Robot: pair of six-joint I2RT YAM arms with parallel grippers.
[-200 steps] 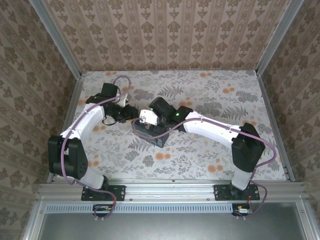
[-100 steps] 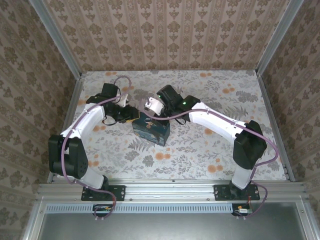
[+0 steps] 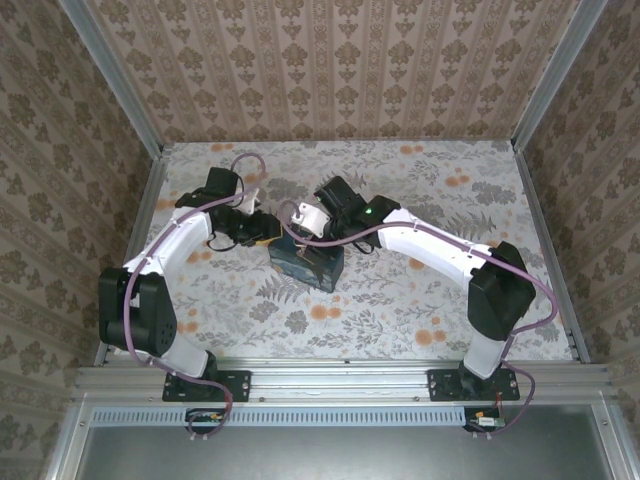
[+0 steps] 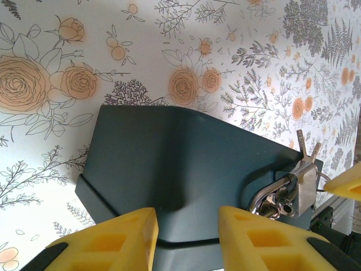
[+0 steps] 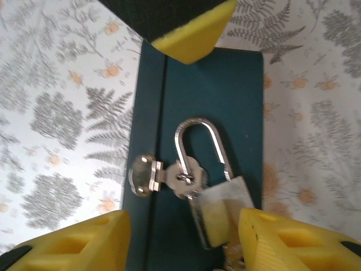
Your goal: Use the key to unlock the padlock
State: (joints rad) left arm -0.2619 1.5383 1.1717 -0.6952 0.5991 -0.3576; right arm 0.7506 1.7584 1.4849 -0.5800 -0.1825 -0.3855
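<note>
Next, my right gripper lines up and takes the padlock squarely by its sides (image 5: 198, 221), because the slanted lock body sits crooked between its fingers.
The small grey padlock (image 5: 223, 203) hangs by its shackle (image 5: 194, 127) from the hasp (image 5: 145, 175) on the dark blue box (image 3: 312, 268). The shackle's free leg ends just above the lock body, its notch showing. The key (image 4: 305, 145) sticks out of the lock body (image 4: 306, 186). My right gripper (image 5: 183, 243) is open partway, its fingers on either side of the padlock, the right finger (image 5: 293, 243) close to the body. My left gripper (image 4: 188, 240) is open against the box's left end. In the top view the left gripper (image 3: 264, 229) and right gripper (image 3: 299, 217) meet over the box.
The box lies mid-table on a floral cloth (image 3: 420, 290), with free room to its right and front. Patterned walls and metal posts (image 3: 150, 180) close in the left, back and right sides. The left gripper's fingertip (image 5: 189, 31) juts in above the box.
My right gripper turned and opened partway around the padlock. The box shifted slightly. The left gripper kept its place.
</note>
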